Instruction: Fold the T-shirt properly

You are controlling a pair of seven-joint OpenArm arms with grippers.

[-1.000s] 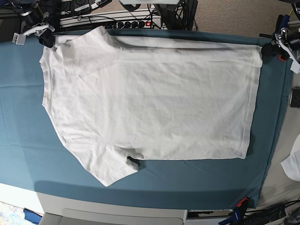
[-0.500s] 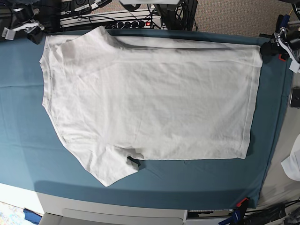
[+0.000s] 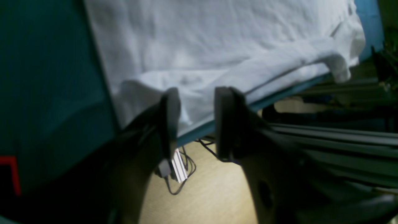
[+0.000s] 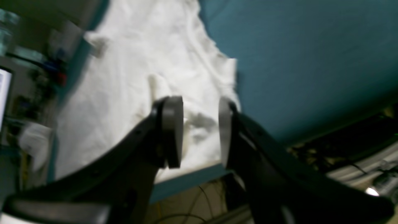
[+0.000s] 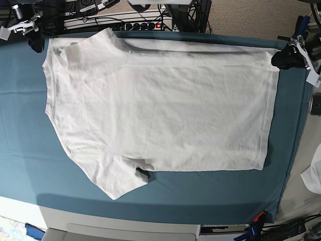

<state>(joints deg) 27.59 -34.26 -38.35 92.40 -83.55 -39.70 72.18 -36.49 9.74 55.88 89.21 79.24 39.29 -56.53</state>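
The end of the folded sleeve sticks out past the shirt's edge nearest me. Next, my right gripper will close, move in and push its shut fingers under the folded sleeve (image 5: 85, 56).
The white T-shirt (image 5: 160, 115) lies flat on the teal table cloth (image 5: 25, 125), neckline to the left and hem to the right, with one sleeve pointing at the front edge. My left gripper (image 5: 281, 59) is open at the shirt's far hem corner. In the left wrist view (image 3: 196, 124) its jaws stand apart over the shirt's edge (image 3: 217, 49) and hold nothing. My right gripper (image 5: 35, 42) is open just off the far shoulder corner. In the right wrist view (image 4: 199, 130) the shirt (image 4: 140, 77) shows between its spread fingers.
A power strip and cables (image 5: 135, 25) run along the back edge. A white fabric piece (image 5: 313, 175) and a small dark device (image 5: 316, 104) lie off the cloth at the right. A red clamp (image 5: 258, 217) holds the cloth's front right corner.
My right gripper has drawn back to the left, off the shirt's shoulder corner. My left gripper has shifted slightly in onto the hem corner. The shirt lies as before.
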